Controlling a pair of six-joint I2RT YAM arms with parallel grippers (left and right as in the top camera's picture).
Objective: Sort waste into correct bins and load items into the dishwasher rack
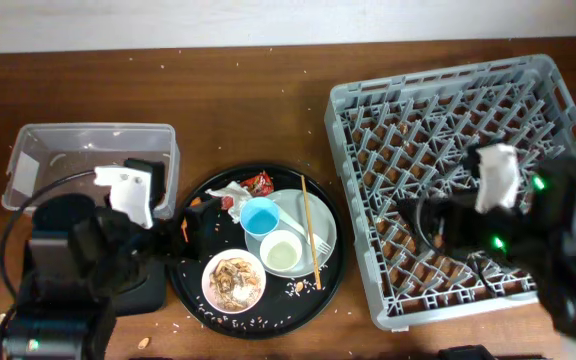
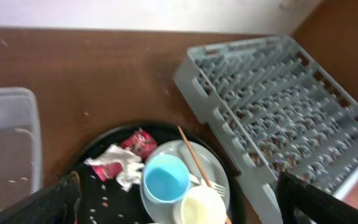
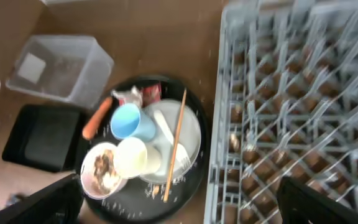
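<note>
The robot's left gripper should next go to the light blue cup on the round black tray and close on the light blue cup's rim (image 1: 243,210) (image 2: 145,176).
A round black tray holds the pale plate (image 1: 313,222), light blue cup (image 1: 260,216), small white cup (image 1: 281,252), white bowl of brownish scraps (image 1: 234,280), tissue (image 1: 230,195) and red wrapper (image 1: 260,183). The carrot (image 3: 96,118) lies at the tray's left edge. My left gripper (image 1: 173,235) is open and empty at that edge; its wrist view shows the blue cup (image 2: 165,177) and tissue (image 2: 114,165) between its fingers (image 2: 179,205). My right gripper (image 1: 423,225) is open and empty over the grey rack (image 1: 468,120). The clear tub (image 1: 88,160) stands at the left, and the flat black tray (image 3: 42,137) lies in front of it.
A wooden chopstick (image 1: 310,230) and a fork lie across the plate. Rice grains are scattered on the round black tray (image 1: 193,295) and on the table. The rack floor has crumbs. The left arm's body covers the flat black tray in the overhead view.
</note>
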